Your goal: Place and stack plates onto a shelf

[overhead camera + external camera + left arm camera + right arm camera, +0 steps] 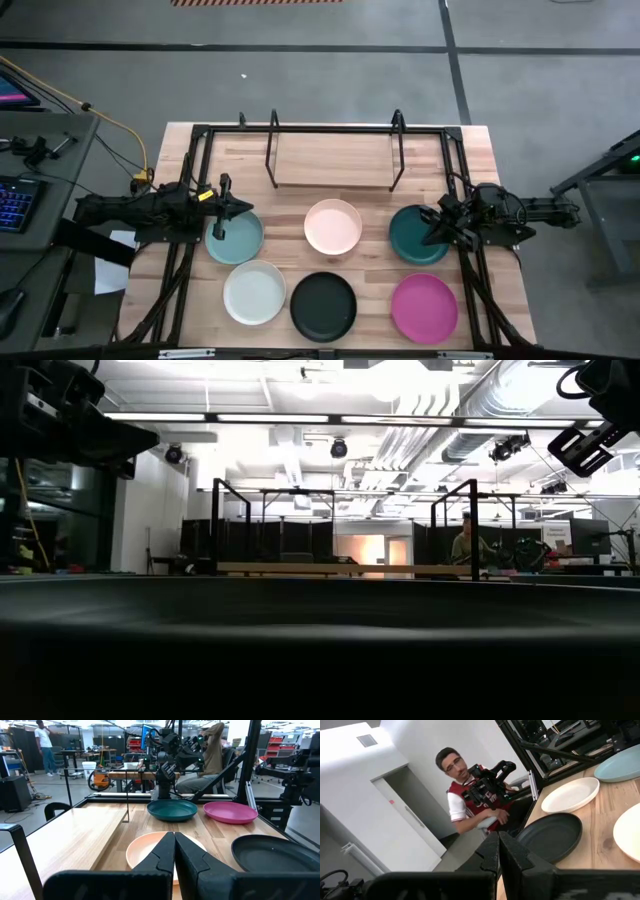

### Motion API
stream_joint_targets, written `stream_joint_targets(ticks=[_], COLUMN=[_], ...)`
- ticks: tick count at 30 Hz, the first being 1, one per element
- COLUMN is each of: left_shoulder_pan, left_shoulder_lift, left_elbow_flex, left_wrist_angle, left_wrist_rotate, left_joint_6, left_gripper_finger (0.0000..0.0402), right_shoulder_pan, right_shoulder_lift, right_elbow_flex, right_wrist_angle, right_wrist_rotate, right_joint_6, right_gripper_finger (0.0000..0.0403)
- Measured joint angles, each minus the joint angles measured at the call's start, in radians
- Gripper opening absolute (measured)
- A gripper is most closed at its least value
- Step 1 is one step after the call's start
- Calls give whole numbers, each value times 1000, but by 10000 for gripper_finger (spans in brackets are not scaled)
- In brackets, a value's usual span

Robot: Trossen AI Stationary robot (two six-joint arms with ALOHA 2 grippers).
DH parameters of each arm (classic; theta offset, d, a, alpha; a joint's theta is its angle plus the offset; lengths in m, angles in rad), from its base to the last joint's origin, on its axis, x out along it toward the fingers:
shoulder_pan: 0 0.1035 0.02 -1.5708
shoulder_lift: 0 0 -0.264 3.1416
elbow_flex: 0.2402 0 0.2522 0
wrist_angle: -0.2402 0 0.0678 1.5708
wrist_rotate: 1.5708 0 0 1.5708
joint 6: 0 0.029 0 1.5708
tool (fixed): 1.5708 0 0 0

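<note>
I will next move my right gripper over to the pale pink plate and close it on its rim (359, 234), beside the dark teal plate.
Six plates lie flat on the wooden table in two rows. The far row holds light teal (235, 238), pale pink (333, 226) and dark teal (416, 234). The near row holds white (254, 292), black (323, 305) and magenta (424, 307). The shelf (333, 160) stands at the far edge with a bare board. My left gripper (243, 208) is shut and hovers over the light teal plate's far rim, pointing right. My right gripper (428, 226) is shut and hovers over the dark teal plate, pointing left. The left wrist view shows the pale pink plate (145, 851) just ahead of the shut fingers.
A black tube frame (200, 130) edges the tabletop. Bare wood lies between the shelf and the far row of plates. A person (465, 795) sits beyond the table's near edge. A desk with a keyboard (15, 200) stands to the left of the table.
</note>
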Motion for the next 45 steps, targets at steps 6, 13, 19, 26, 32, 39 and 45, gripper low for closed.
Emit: stream_joint_targets(ticks=[6,13,19,26,32,39,45], left_shoulder_pan=[0,0,0,0,0,0,0], left_shoulder_lift=[0,0,0,0,0,0,0], left_elbow_flex=[0,0,0,0,0,0,0], left_wrist_angle=[0,0,0,0,0,0,0], left_wrist_rotate=[0,0,0,0,0,0,0], left_joint_6=[0,0,0,0,0,0,0], left_gripper_finger=[1,1,1,1,1,1,1], right_shoulder_pan=[0,0,0,0,0,0,0], right_shoulder_lift=[0,0,0,0,0,0,0], right_elbow_flex=[0,0,0,0,0,0,0], right_wrist_angle=[0,0,0,0,0,0,2], right_wrist_rotate=[0,0,0,0,0,10,218], right_joint_6=[0,0,0,0,0,-95,-552], right_gripper_finger=[0,0,0,0,0,0,0])
